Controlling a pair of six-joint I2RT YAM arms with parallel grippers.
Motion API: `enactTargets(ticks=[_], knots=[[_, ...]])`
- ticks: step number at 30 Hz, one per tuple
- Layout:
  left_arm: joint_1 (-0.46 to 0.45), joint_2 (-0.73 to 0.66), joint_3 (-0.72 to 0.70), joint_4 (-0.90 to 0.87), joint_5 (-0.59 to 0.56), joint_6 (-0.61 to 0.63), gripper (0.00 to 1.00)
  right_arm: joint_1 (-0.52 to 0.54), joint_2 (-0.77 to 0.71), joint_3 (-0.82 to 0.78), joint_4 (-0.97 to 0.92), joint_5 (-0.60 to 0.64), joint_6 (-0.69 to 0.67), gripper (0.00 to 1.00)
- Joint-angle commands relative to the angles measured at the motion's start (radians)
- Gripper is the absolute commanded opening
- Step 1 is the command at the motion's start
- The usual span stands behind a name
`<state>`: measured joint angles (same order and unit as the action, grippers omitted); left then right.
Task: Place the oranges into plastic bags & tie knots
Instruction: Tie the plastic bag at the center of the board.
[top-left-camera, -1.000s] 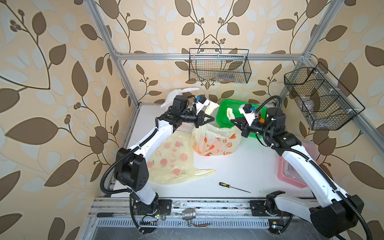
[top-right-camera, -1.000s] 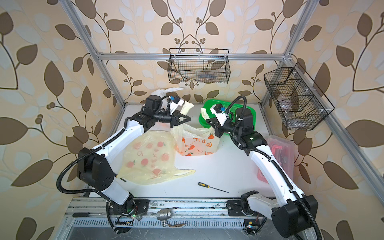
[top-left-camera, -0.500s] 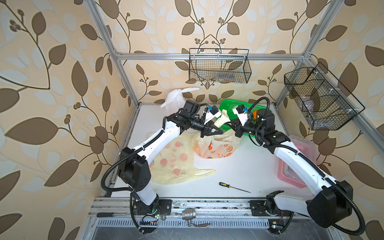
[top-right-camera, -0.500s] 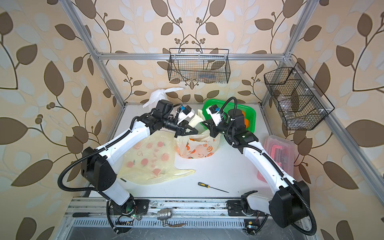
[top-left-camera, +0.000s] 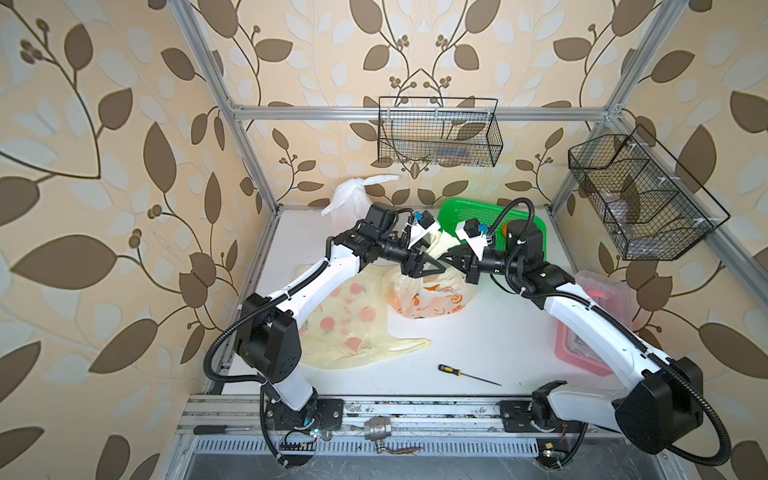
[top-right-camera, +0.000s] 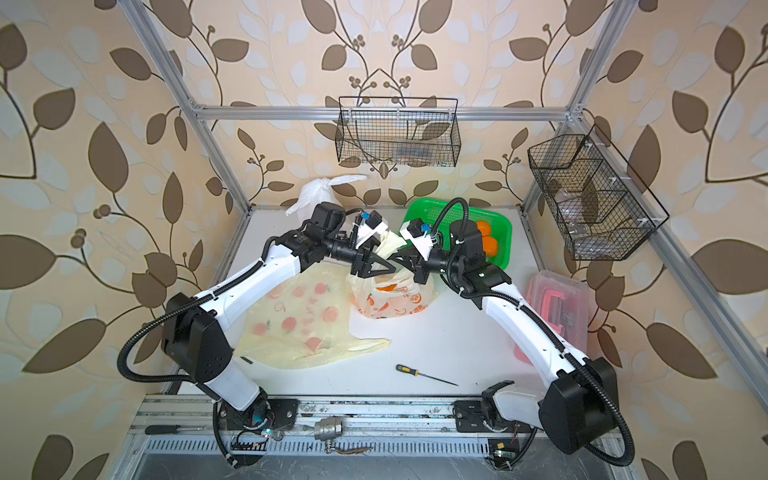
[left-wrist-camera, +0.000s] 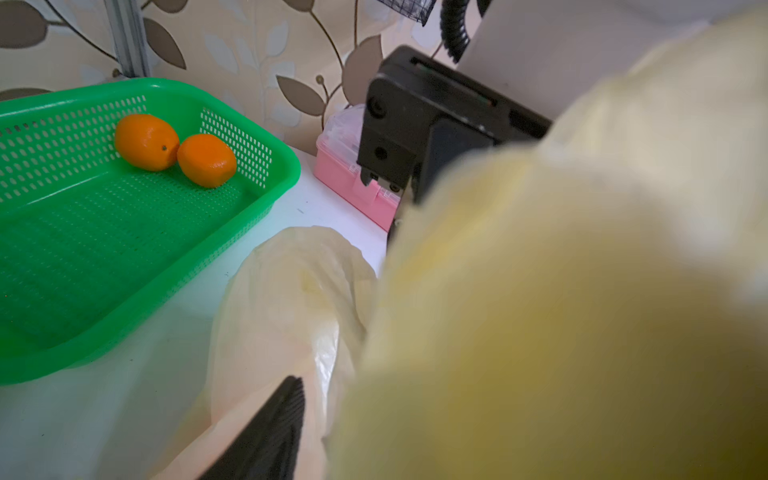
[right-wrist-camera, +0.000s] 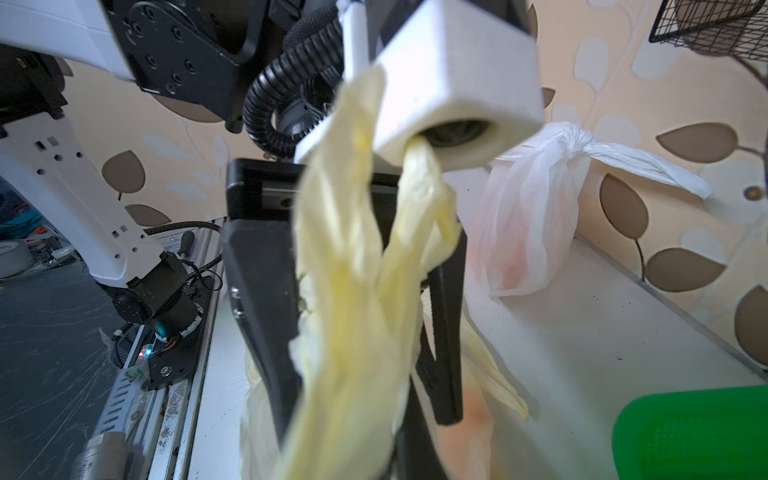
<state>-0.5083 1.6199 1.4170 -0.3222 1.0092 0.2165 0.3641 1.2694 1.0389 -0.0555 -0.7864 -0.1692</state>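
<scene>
I should hold the handle straps with my left gripper where my right gripper pinches them, below their loose ends, while my right gripper takes a strap's loose end (right-wrist-camera: 430, 180).
A pale yellow printed plastic bag (top-left-camera: 428, 297) stands filled at mid-table, its handles (right-wrist-camera: 353, 257) pulled up between both arms. My left gripper (top-left-camera: 436, 267) hangs just above it, open, its fingers (right-wrist-camera: 257, 316) spread on either side of the handles. My right gripper (top-left-camera: 455, 259) faces it, shut on a handle strap. Two oranges (left-wrist-camera: 145, 141) (left-wrist-camera: 206, 160) lie in the green basket (top-left-camera: 469, 210). A second printed bag (top-left-camera: 345, 328) lies flat at the left. The white bag (right-wrist-camera: 528, 224) sits at the back with a knot (right-wrist-camera: 569, 139) on top.
A screwdriver (top-left-camera: 465, 374) lies near the front edge. A clear box with pink parts (top-left-camera: 590, 324) sits at the right edge under my right arm. Black wire baskets hang on the back wall (top-left-camera: 438, 133) and right wall (top-left-camera: 640, 195).
Both grippers have moved toward each other over the filled bag, from being pulled apart. The left gripper has opened and let go of the handle it held.
</scene>
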Motion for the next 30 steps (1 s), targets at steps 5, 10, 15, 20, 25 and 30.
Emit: enactTargets(ticks=[5, 10, 15, 20, 25, 30], knots=[[0.033, -0.133, -0.067, 0.139, -0.074, -0.066, 0.9, 0.019, 0.022, 0.007, 0.013, -0.036, -0.038, 0.0], [0.038, -0.145, -0.069, 0.14, -0.087, -0.073, 0.98, 0.028, 0.025, 0.008, 0.026, -0.037, -0.034, 0.0], [0.043, -0.154, -0.095, 0.212, -0.109, -0.12, 0.99, 0.03, 0.025, 0.006, 0.014, -0.047, -0.045, 0.0], [0.042, -0.122, -0.075, 0.236, -0.048, -0.146, 0.99, 0.036, 0.026, 0.009, 0.008, -0.07, -0.052, 0.0], [0.042, -0.105, -0.07, 0.278, 0.018, -0.171, 0.9, 0.052, 0.038, 0.026, -0.017, -0.073, -0.068, 0.0], [0.042, -0.091, -0.069, 0.306, 0.076, -0.197, 0.73, 0.055, 0.041, 0.026, 0.008, -0.053, -0.047, 0.0]])
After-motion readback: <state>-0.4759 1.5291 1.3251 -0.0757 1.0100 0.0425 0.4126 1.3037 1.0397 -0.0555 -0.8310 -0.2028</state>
